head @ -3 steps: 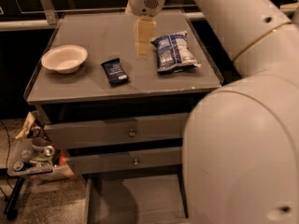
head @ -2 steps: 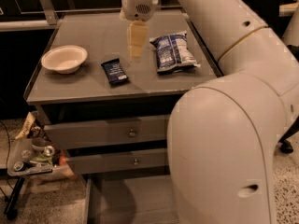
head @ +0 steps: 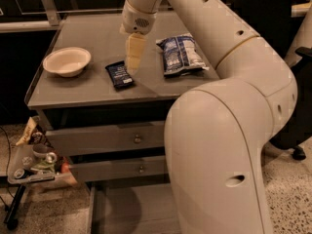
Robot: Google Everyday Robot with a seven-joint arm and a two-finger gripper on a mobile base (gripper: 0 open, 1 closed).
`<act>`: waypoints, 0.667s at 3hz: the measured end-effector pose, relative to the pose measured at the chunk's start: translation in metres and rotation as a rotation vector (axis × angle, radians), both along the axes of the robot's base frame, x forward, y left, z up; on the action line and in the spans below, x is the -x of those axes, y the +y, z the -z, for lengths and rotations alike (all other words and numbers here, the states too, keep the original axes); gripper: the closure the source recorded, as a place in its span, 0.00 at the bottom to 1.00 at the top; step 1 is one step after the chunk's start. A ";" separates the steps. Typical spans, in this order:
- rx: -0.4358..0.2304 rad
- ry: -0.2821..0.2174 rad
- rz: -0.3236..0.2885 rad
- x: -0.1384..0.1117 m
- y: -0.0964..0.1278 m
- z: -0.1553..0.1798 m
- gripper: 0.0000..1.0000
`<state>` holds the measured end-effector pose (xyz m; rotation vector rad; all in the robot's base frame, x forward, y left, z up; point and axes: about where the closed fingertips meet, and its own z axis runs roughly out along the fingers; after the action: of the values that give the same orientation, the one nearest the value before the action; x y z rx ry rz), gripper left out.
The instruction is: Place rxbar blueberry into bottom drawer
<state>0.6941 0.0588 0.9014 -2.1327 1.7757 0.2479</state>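
Observation:
Next, my gripper should go to the middle of the rxbar blueberry (head: 120,76), between the white bowl and the chip bag, and close there.
The rxbar blueberry (head: 120,75), a small flat dark navy wrapper, lies on the grey cabinet top (head: 87,89) near its front edge. My gripper (head: 132,57) hangs from the white arm just right of the bar and slightly above it, its pale fingers (head: 134,52) pointing down at the top. The bottom drawer (head: 126,211) is pulled open below the two upper knobbed drawers. Its flat grey floor shows, and my arm's big white body hides its right part.
A white bowl (head: 67,61) sits at the left of the cabinet top. A puffy blue-and-white chip bag (head: 180,55) lies to the right of my gripper. A small cart with clutter (head: 34,165) stands at the cabinet's lower left.
My gripper has moved left and down toward the rxbar blueberry. The bar, bowl and chip bag have not moved.

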 end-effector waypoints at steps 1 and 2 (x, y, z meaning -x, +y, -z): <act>-0.012 -0.014 0.003 -0.005 0.005 0.002 0.00; -0.012 0.010 -0.024 -0.008 0.021 0.021 0.00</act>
<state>0.7019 0.0803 0.8805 -2.1490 1.7511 0.2751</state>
